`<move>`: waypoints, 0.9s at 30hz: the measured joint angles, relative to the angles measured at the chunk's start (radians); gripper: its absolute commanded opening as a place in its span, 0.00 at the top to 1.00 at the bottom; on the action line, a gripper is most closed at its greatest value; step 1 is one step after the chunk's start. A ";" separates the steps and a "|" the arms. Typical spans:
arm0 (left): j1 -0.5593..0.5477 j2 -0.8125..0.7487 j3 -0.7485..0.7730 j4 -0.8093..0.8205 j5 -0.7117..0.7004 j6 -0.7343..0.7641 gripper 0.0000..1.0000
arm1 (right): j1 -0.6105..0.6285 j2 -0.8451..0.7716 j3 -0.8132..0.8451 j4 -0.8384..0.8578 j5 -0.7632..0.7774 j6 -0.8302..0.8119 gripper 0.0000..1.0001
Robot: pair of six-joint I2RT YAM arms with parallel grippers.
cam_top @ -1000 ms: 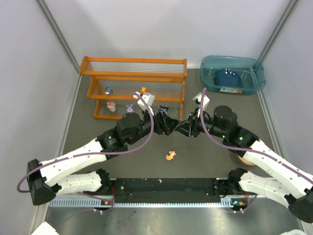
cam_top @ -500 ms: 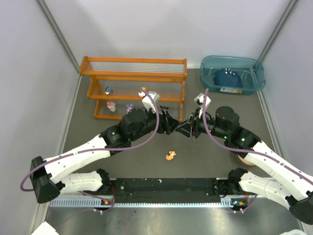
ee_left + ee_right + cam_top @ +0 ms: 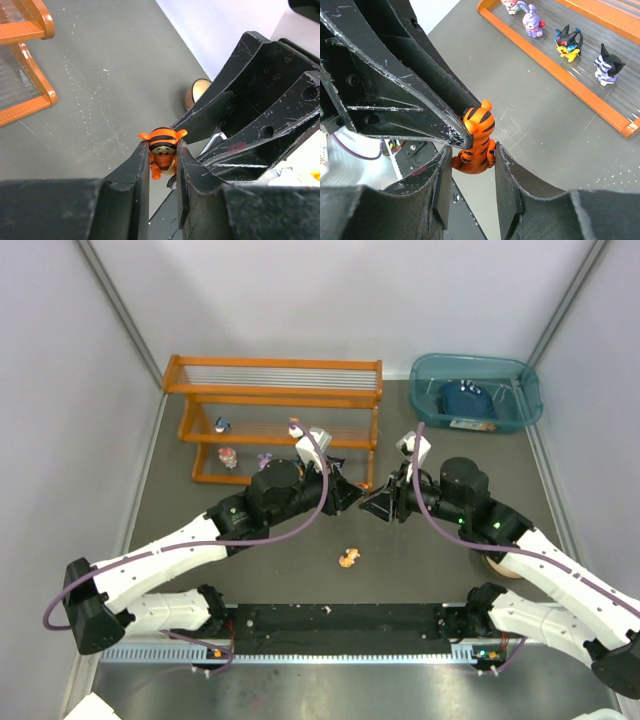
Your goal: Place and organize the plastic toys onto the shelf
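The tiger toy's ears poke out beyond the left gripper's fingers, so the left gripper should open and grip the head (image 3: 163, 138) deeper while the right gripper holds the body.
An orange, black-striped tiger toy (image 3: 162, 145) (image 3: 477, 137) hangs above the table's middle, where my two grippers meet tip to tip. My left gripper (image 3: 162, 148) (image 3: 350, 495) is shut on its head. My right gripper (image 3: 473, 152) (image 3: 372, 502) is shut on its body and legs. The orange shelf (image 3: 272, 375) (image 3: 545, 65) (image 3: 30, 30) stands at the back left. On its lower tiers stand several toys: a blue one (image 3: 222, 424), a pink one (image 3: 228, 457) (image 3: 510, 4), a purple one (image 3: 265, 460) (image 3: 533, 22) and a black-yellow one (image 3: 567, 41). Another orange toy (image 3: 348, 559) lies on the table.
A teal bin (image 3: 520, 390) with a dark blue item (image 3: 463, 398) stands at the back right. A tan round object (image 3: 497, 565) (image 3: 196, 92) lies under my right arm. The black rail with the arm bases (image 3: 340, 625) runs along the near edge.
My left gripper, open before, has moved right to meet the right gripper and closed on the tiger toy. The right gripper has kept its place and its hold.
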State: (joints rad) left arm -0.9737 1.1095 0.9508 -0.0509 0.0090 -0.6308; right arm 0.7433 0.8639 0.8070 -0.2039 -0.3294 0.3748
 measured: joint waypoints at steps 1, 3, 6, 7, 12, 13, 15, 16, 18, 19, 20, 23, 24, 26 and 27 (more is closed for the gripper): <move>0.002 0.002 0.000 0.000 0.005 0.001 0.76 | 0.000 0.000 0.000 -0.003 0.000 -0.002 1.00; 0.007 0.005 0.002 -0.004 0.023 0.004 0.67 | 0.000 0.000 0.000 -0.008 0.000 -0.010 1.00; 0.017 0.014 0.011 -0.019 0.050 0.013 0.52 | 0.000 -0.001 0.000 -0.019 -0.001 -0.023 1.00; 0.019 0.016 0.014 -0.025 0.060 0.017 0.48 | 0.000 -0.002 0.000 -0.024 -0.001 -0.027 1.00; 0.032 0.022 0.023 -0.039 0.095 0.024 0.49 | 0.000 -0.006 0.000 -0.048 -0.003 -0.046 1.00; 0.034 0.024 0.026 -0.040 0.102 0.026 0.53 | 0.000 -0.006 0.000 -0.051 -0.003 -0.051 1.00; 0.036 0.029 0.031 -0.041 0.111 0.028 0.58 | 0.000 -0.006 0.000 -0.052 -0.003 -0.055 1.00; 0.038 0.031 0.031 -0.044 0.120 0.031 0.60 | 0.000 -0.006 0.000 -0.052 0.000 -0.058 1.00; 0.038 0.035 0.034 -0.051 0.134 0.034 0.69 | 0.000 -0.006 0.000 -0.056 0.000 -0.062 1.00; 0.039 0.037 0.035 -0.053 0.135 0.034 0.72 | 0.000 -0.007 0.001 -0.059 0.000 -0.062 1.00; 0.043 0.040 0.036 -0.057 0.137 0.038 0.80 | 0.000 -0.007 0.001 -0.062 0.001 -0.064 1.00; 0.048 0.047 0.036 -0.062 0.157 0.040 0.93 | 0.000 -0.007 0.001 -0.077 0.006 -0.069 1.00; 0.050 0.047 0.036 -0.063 0.162 0.041 1.00 | 0.000 -0.007 0.001 -0.080 0.008 -0.069 0.99; 0.051 0.047 0.037 -0.064 0.169 0.041 1.00 | -0.001 -0.008 0.001 -0.087 0.021 -0.072 0.98; 0.052 0.047 0.037 -0.064 0.172 0.041 1.00 | -0.001 -0.008 0.001 -0.089 0.025 -0.074 0.97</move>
State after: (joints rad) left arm -0.9218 1.1568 0.9874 -0.1154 0.1806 -0.5900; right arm 0.7422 0.8562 0.8082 -0.2928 -0.3042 0.3004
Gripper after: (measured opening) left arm 0.043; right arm 0.342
